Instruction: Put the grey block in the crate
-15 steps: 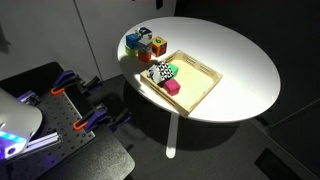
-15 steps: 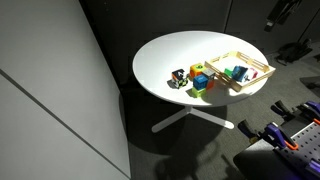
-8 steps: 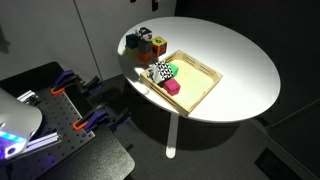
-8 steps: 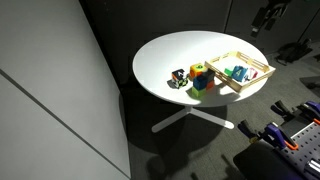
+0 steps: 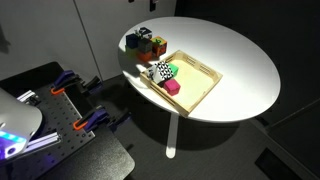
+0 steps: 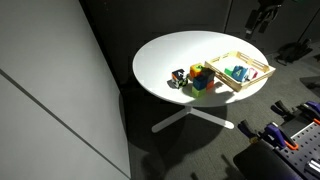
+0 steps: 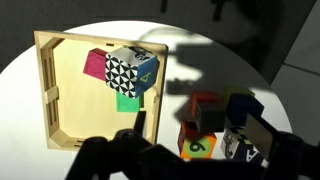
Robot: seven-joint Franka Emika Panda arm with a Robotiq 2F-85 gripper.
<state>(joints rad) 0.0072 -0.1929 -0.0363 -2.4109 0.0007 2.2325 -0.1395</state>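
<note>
I will next move my gripper to the grey block stacked on the red cube, beside the blue cube, and close it on the grey block's sides (image 5: 146,45) (image 7: 209,117).
In the wrist view the light wooden crate (image 7: 60,95) lies at the left. It holds a pink cube, a black-and-white patterned block and a green block. To its right stands a cluster of toy cubes. A small dark grey block (image 7: 210,117) sits among them in shadow, above an orange cube with a numeral (image 7: 196,146). My gripper (image 7: 195,165) is open and empty, with its dark fingers spread on either side of the cluster, high above the table. In an exterior view the gripper (image 6: 262,15) hangs well above the crate (image 6: 243,71). The crate also shows in the other exterior view (image 5: 200,88).
The round white table (image 5: 240,60) stands on a single pedestal. The block cluster (image 5: 146,42) sits near its rim beside the crate, and also shows in an exterior view (image 6: 197,77). A dark wall runs along one side. Equipment with orange clamps (image 5: 75,105) stands on the floor.
The gripper has moved sideways above the table towards the block cluster. The blocks and the crate have not moved.
</note>
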